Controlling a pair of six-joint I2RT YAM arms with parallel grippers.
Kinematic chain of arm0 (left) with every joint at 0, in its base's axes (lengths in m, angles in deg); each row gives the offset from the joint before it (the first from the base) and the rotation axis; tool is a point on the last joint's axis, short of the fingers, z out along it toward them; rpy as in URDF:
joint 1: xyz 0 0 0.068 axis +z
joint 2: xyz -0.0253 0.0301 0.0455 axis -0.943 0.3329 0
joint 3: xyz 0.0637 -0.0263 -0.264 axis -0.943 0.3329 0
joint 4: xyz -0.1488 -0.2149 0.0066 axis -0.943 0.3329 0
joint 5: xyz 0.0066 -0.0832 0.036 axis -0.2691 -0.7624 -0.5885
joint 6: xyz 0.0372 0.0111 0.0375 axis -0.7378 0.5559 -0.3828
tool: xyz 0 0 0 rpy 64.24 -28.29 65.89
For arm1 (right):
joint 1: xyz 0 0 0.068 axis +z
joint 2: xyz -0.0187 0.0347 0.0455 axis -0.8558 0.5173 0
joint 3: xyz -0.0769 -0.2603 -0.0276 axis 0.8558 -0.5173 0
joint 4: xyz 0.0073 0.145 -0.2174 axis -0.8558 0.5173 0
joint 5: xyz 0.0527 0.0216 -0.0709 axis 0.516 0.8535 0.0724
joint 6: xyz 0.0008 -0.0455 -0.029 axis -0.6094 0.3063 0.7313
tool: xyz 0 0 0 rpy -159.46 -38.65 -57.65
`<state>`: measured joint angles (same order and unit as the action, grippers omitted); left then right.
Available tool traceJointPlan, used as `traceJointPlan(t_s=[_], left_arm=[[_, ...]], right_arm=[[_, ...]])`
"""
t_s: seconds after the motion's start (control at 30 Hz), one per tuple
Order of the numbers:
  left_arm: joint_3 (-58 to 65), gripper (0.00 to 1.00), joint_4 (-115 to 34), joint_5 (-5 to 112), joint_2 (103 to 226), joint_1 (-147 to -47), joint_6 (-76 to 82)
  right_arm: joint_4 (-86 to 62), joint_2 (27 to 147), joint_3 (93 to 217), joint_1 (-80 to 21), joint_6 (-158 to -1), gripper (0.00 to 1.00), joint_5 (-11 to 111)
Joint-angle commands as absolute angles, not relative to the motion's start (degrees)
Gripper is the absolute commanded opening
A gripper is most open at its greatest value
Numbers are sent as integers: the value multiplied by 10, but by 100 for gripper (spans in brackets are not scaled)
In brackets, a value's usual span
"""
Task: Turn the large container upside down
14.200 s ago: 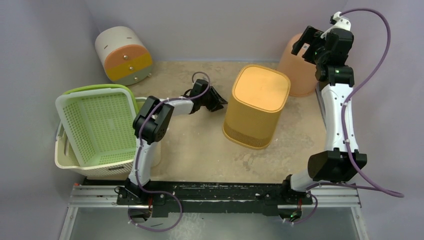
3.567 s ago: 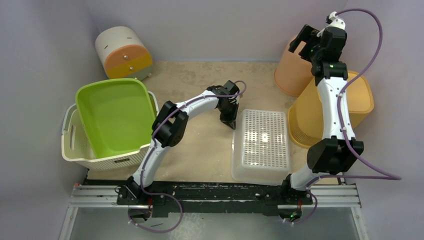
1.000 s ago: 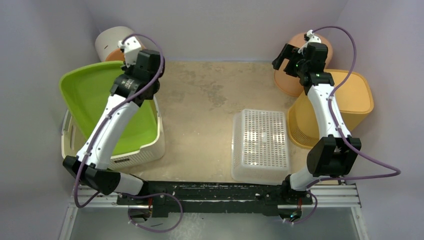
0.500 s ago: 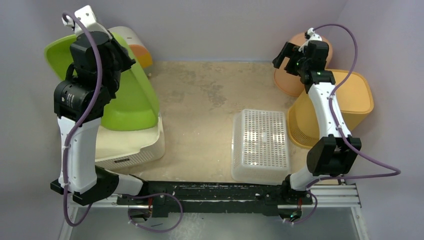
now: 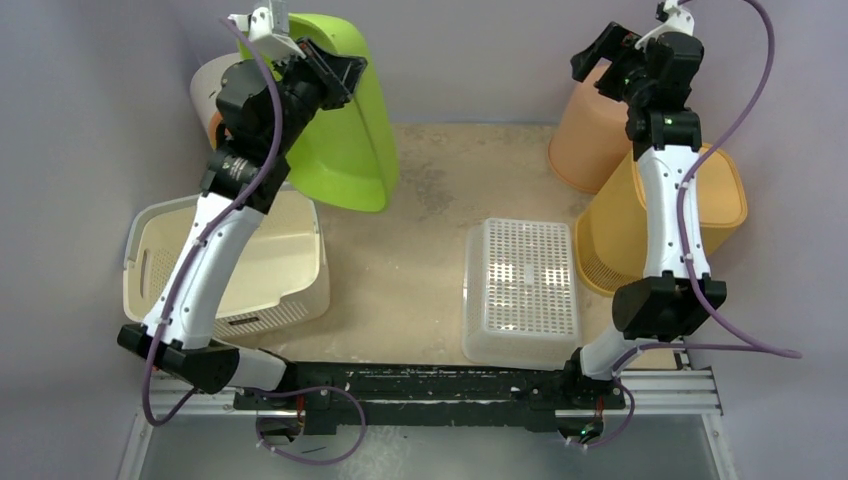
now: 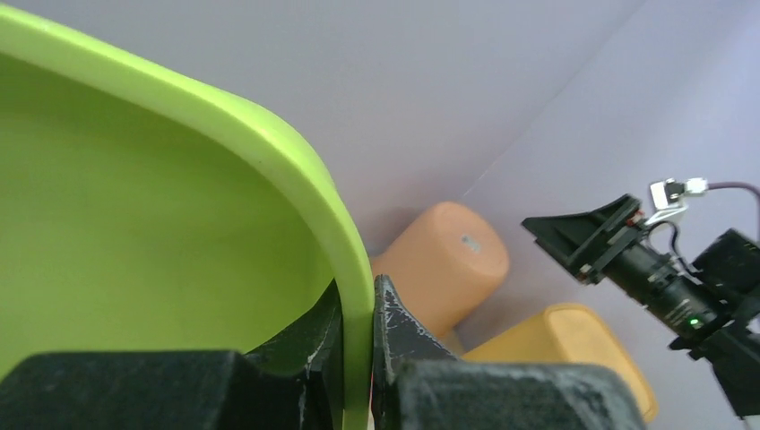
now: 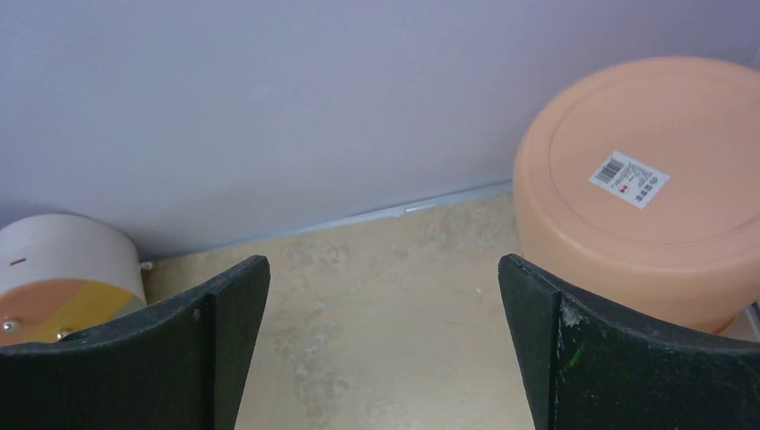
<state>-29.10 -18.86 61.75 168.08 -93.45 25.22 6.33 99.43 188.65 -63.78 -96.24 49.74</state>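
I need to let go of the large container with my left gripper on the table (image 5: pixel 497 163) behind the clear perforated bin, next to the orange bucket.
The large container, a lime-green plastic tub (image 5: pixel 345 130), hangs in the air at the back left, tipped on its side. It is clear of the cream basket (image 5: pixel 300 285). My left gripper (image 5: pixel 335 72) is shut on its rim. In the left wrist view the rim (image 6: pixel 300 166) runs between the two black fingers (image 6: pixel 399 327), one inside the tub and one outside, and my left gripper (image 6: pixel 358 309) pinches it. My right gripper (image 5: pixel 603 52) is raised at the back right, open and empty. In its own view the right gripper (image 7: pixel 384 269) frames bare table.
A clear perforated bin (image 5: pixel 522 290) lies upside down at the centre right. A yellow bin (image 5: pixel 720 200) and an upturned orange bucket (image 5: pixel 585 135) stand behind the right arm. A white and orange drum (image 5: pixel 205 95) sits in the back left corner.
My left arm has swung the green tub up and to the right, out of the cream basket, towards the back wall. My right gripper has risen a little.
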Motion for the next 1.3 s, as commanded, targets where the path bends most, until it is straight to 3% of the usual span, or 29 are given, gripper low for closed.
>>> traceJointPlan(t_s=[0.0, 0.33, 0.67, 1.0, 1.27], left_arm=[[-244, 0, -442, 525, 1711, -934, 366], [-316, 0, -510, 503, 1819, -952, 430], [-219, 0, -782, 504, 1905, -965, 557], [-235, 0, -1132, 555, 2123, -962, 839], [-255, 0, -1243, 598, 2246, -963, 942]], right_arm=[[49, 1004, 1926, -641, -979, 100, 500], [39, 971, 1869, -656, -976, 100, 491], [43, 962, 1852, -670, -960, 100, 484], [44, 959, 1836, -673, -946, 100, 477], [46, 957, 1832, -675, -934, 100, 464]])
